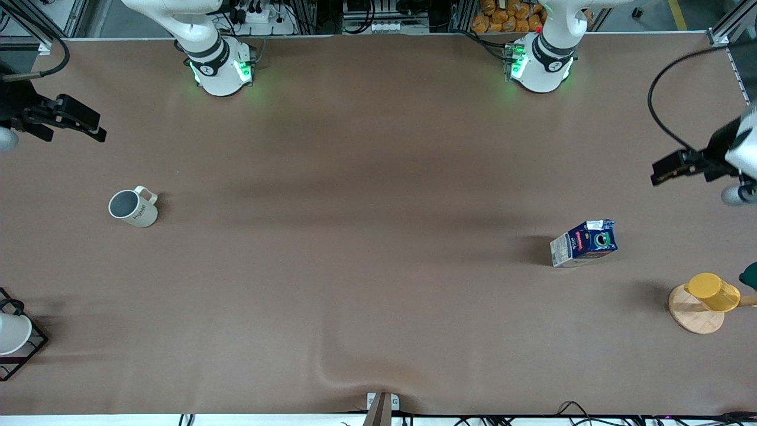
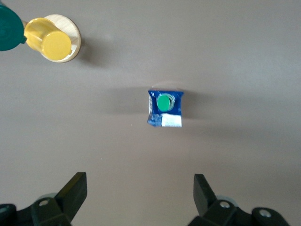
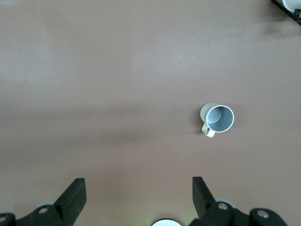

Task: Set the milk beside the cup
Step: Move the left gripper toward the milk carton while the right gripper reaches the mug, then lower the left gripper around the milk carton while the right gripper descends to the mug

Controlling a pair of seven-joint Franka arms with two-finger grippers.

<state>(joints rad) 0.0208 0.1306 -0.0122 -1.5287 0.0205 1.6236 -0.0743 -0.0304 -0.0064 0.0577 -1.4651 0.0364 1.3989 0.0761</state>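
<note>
My left gripper is to go next to the upper end of the milk (image 1: 601, 236) (image 2: 165, 110), beside its green cap, and close there.
The milk (image 1: 584, 242), a blue carton with white sides, stands upright toward the left arm's end of the table. From above, its round green cap shows in the left wrist view (image 2: 164, 109). The cup (image 1: 133, 207), a cream-white mug with a grey inside, stands upright toward the right arm's end (image 3: 218, 118). My left gripper (image 2: 140, 188) hangs open high over the table beside the milk, at the edge of the front view (image 1: 674, 167). High over the cup's end, my right gripper (image 3: 138, 190) is open too (image 1: 77, 118). Neither gripper holds anything.
A yellow cup (image 1: 712, 291) sits upside down on a round wooden stand (image 1: 692, 319), nearer the front camera than the milk, with a dark green object (image 1: 750, 275) beside it. A black wire rack (image 1: 32, 346) with a white cup (image 1: 10, 332) stands at the right arm's end.
</note>
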